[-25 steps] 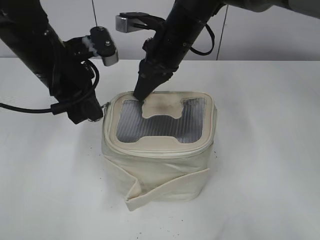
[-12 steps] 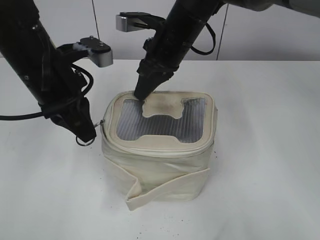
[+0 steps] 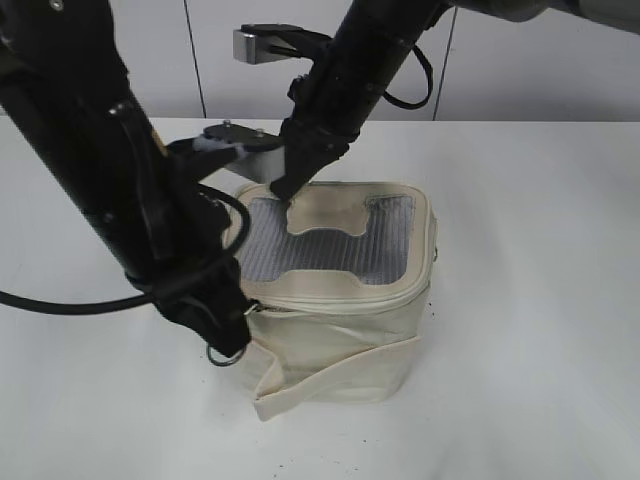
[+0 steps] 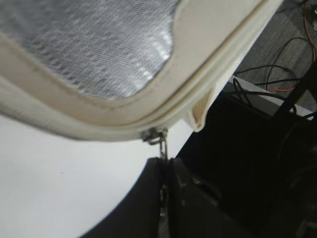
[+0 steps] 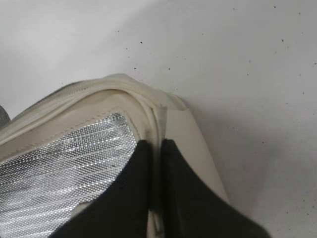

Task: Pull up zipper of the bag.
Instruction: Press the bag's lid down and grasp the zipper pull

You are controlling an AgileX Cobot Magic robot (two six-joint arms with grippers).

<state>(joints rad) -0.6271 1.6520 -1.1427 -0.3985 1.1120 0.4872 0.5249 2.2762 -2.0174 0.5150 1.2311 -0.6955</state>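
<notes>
The robot's left gripper will release the silver zipper pull, now under the lid rim, at the middle of the bag's front rim (image 3: 326,332), past the fold of the loose strap.
The cream-white bag (image 3: 340,345) stands mid-table, with its grey mesh lid window (image 3: 330,250) facing up. My left gripper (image 3: 236,325) is at the bag's front-left corner. In the left wrist view this gripper (image 4: 164,161) is shut on the silver pull of a zipper slider (image 4: 154,135) under the lid rim. A metal ring (image 3: 222,355) hangs just below the gripper. The zipper track (image 3: 340,298) runs along the front rim. My right gripper (image 3: 282,190) is shut on the lid's rear-left rim, also in the right wrist view (image 5: 157,148). A loose strap (image 3: 330,380) crosses the front.
The white table (image 3: 540,300) stretches around the bag. A black cable (image 3: 60,305) trails from my left arm across the table at the left. Both wrist cameras' housings (image 3: 262,45) stand above the bag's back.
My left arm has swung from the bag's left-rear corner forward along the left side to the front-left corner, taking the slider with it. The right gripper has stayed on the rear rim.
</notes>
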